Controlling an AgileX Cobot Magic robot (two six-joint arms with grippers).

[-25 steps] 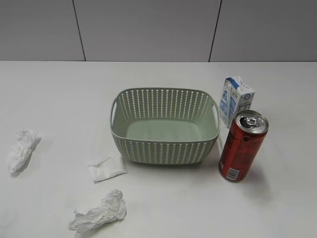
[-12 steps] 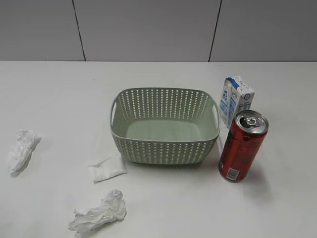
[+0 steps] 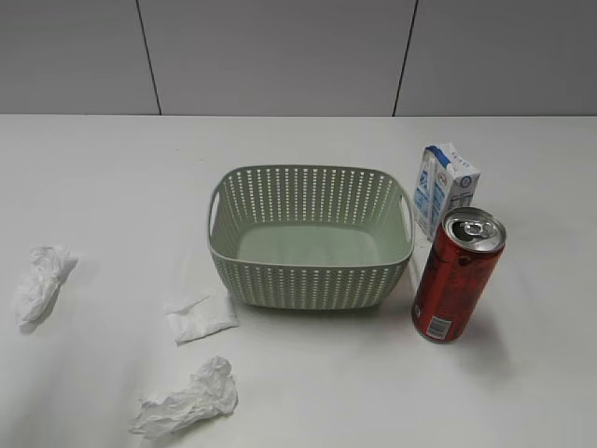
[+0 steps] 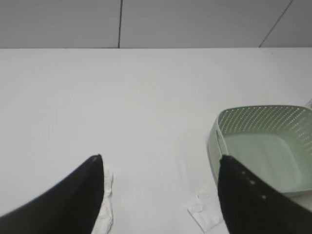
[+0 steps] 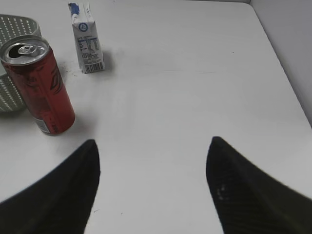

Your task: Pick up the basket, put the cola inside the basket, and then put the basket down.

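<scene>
The robot's right gripper should close on the upper part (image 3: 465, 260) (image 5: 36, 74) of the cola can, around the can's sides just below its top rim.
The pale sage-green basket (image 3: 311, 238) stands empty in the middle of the white table; its left end also shows in the left wrist view (image 4: 263, 141). The dark-red cola can (image 3: 457, 274) stands upright just right of the basket, and shows in the right wrist view (image 5: 39, 83). My left gripper (image 4: 158, 161) is open and empty over the table, left of the basket. My right gripper (image 5: 153, 141) is open and empty over bare table, right of the can. Neither gripper shows in the exterior view.
A white-and-blue carton (image 3: 444, 190) stands behind the can. A flat tissue (image 3: 199, 316) lies at the basket's front left corner. Crumpled tissues lie at the front (image 3: 186, 399) and far left (image 3: 40, 282). The table's right edge (image 5: 280, 63) is near my right gripper.
</scene>
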